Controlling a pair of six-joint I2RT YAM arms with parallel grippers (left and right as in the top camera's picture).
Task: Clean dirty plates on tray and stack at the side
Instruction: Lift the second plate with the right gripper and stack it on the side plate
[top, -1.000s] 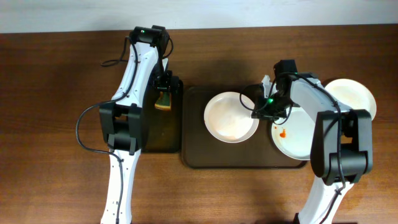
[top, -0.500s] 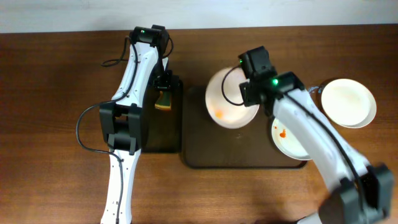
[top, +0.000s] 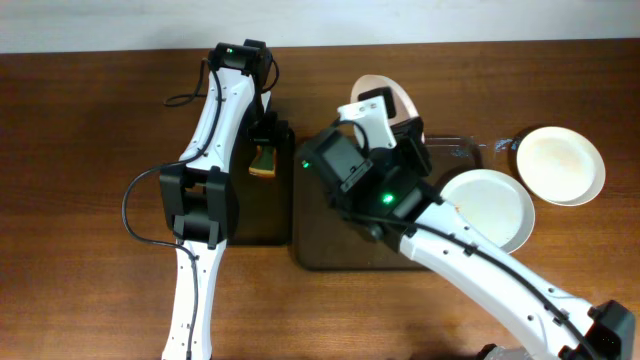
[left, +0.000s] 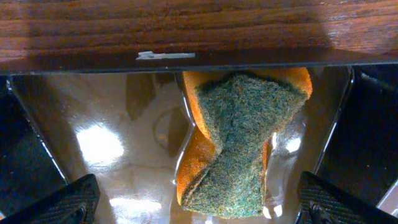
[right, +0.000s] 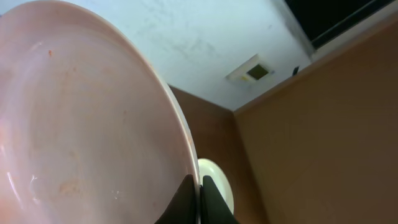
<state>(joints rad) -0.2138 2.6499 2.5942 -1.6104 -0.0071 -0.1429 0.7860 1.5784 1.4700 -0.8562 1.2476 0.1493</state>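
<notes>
Next, my right gripper releases the white plate on top of the plate resting on the bare table (top: 561, 165).
My right gripper (right: 199, 194) is shut on the rim of a white plate (right: 81, 124) with faint orange smears. It holds the plate tilted on edge, high above the back of the brown tray (top: 315, 235); the plate shows in the overhead view (top: 388, 92). A second plate (top: 492, 208) lies at the tray's right end, with no smear on its visible part. A third plate (top: 558, 165) rests on the table to the right. My left gripper (left: 199, 202) is open around a green-and-orange sponge (left: 239, 143).
The sponge (top: 263, 160) lies in a narrow black tray (top: 265, 215) left of the brown tray. My raised right arm (top: 440, 240) hides much of the brown tray from above. Cables lie at the back near the left arm's wrist.
My right gripper has lifted its plate off the brown tray, tilting it up toward the back. The arm has risen toward the camera. The left arm has stayed still.
</notes>
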